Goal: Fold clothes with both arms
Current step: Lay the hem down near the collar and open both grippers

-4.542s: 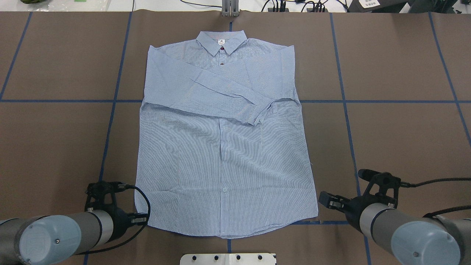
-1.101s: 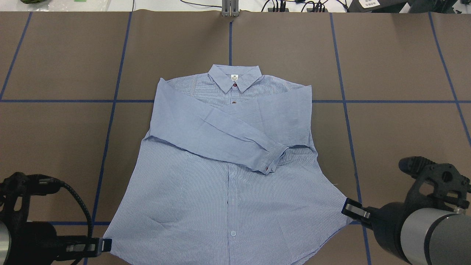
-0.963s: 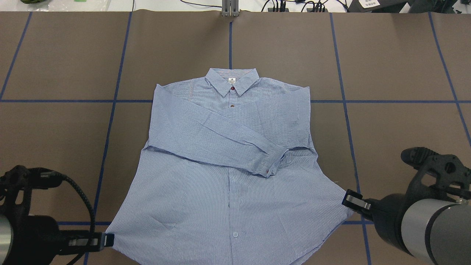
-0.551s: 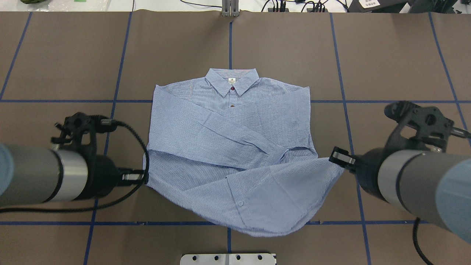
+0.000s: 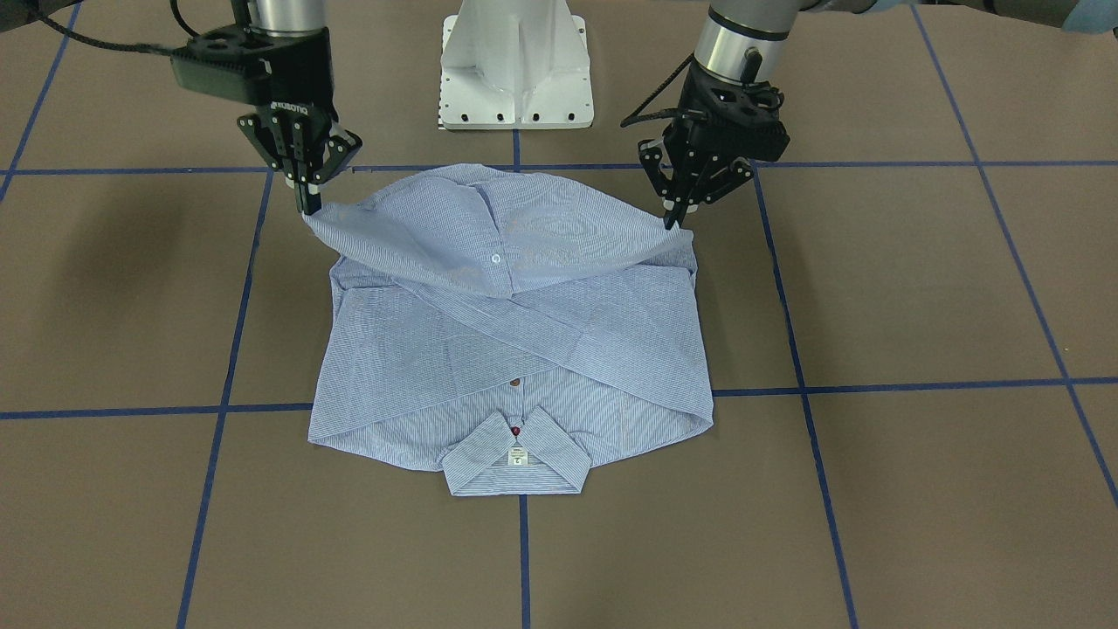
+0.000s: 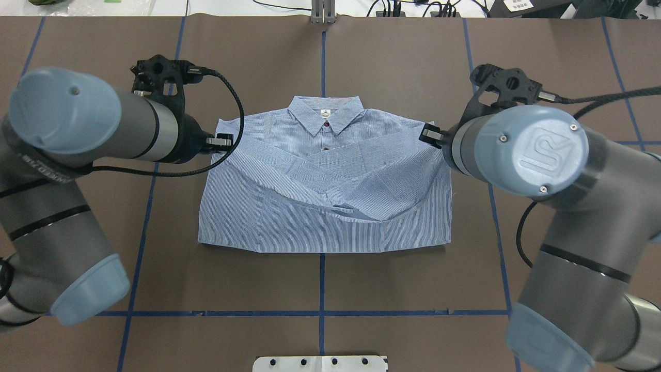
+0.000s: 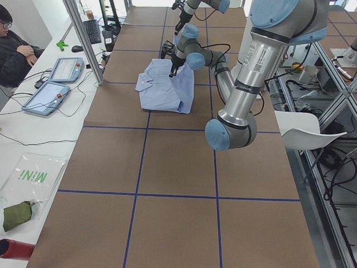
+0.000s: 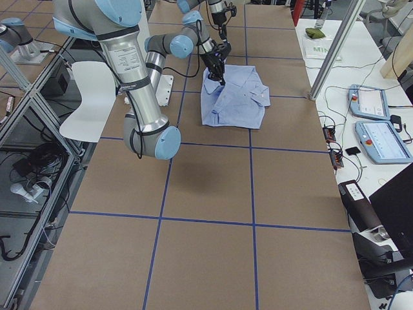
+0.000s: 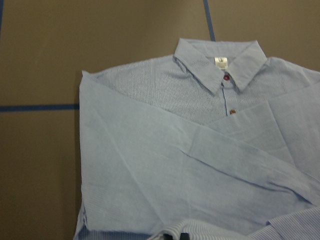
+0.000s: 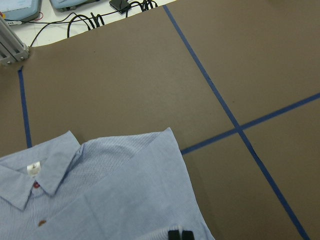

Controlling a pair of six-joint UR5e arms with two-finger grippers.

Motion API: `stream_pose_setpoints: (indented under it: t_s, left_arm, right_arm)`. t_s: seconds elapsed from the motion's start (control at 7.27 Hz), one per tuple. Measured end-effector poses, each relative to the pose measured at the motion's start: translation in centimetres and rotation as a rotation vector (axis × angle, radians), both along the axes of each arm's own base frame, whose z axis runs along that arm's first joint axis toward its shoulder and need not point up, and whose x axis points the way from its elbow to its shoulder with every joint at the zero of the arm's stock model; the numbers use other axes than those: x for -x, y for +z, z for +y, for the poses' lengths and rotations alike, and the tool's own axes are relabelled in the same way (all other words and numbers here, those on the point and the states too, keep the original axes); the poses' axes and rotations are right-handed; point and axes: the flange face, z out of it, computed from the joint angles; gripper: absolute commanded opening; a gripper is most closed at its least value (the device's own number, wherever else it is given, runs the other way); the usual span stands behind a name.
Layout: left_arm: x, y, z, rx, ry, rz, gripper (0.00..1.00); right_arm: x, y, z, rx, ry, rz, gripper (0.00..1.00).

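My left gripper is going to release the shirt's hem corner just past the outer corner of the shirt's folded shoulder (image 5: 713, 459) (image 9: 81, 56).
The light blue striped shirt (image 6: 325, 217) lies front up in the middle of the table, sleeves crossed over the chest, collar (image 5: 514, 461) toward the far side. Its lower half is doubled over, with a straight fold at the near edge. My left gripper (image 6: 227, 140) is shut on the hem's left corner, held above the shoulder area. My right gripper (image 6: 427, 134) is shut on the hem's right corner. In the front-facing view the lifted hem sags between the left gripper (image 5: 672, 223) and the right gripper (image 5: 307, 208). The wrist views show the shirt (image 9: 175, 165) (image 10: 115, 200) just below each hand.
Blue tape lines (image 6: 155, 170) grid the brown table cover. The white pedestal base (image 5: 515, 65) stands at the near edge. A metal post (image 6: 323, 10) and cables sit at the far edge. A seated person (image 7: 14, 50) and tablets (image 7: 64, 70) are beyond it.
Both grippers have carried the hem corners away from the robot, from mid-shirt up to shoulder level. The hanging lower half now lies doubled over the body with a straight crease.
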Motion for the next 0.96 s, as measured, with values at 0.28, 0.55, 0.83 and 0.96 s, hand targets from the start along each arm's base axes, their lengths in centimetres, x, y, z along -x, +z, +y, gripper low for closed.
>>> stream_pose_setpoints:
  t_s: [0.28,0.55,0.83,0.96]
  left_arm:
    - [-3.5,1.3,-5.0,-0.013,-0.019,-0.015,0.0]
    - [-7.6,6.0,-9.1,-0.038,-0.014,-0.02,0.0]
    - [-9.8,10.4,-11.5,-0.072,0.001,-0.032,0.0]
    - [-9.4,11.2,-12.7,-0.095,0.001,-0.039,0.0]
  right_arm:
    - [2.7,1.4,-6.0,-0.028,0.025,0.021,0.0]
    - [5.1,5.1,-10.8,-0.044,0.026,0.047,0.0]
    - [7.0,9.2,-14.1,-0.054,0.004,0.05,0.0]
    - [6.8,10.2,-15.2,-0.054,-0.003,0.046,0.0]
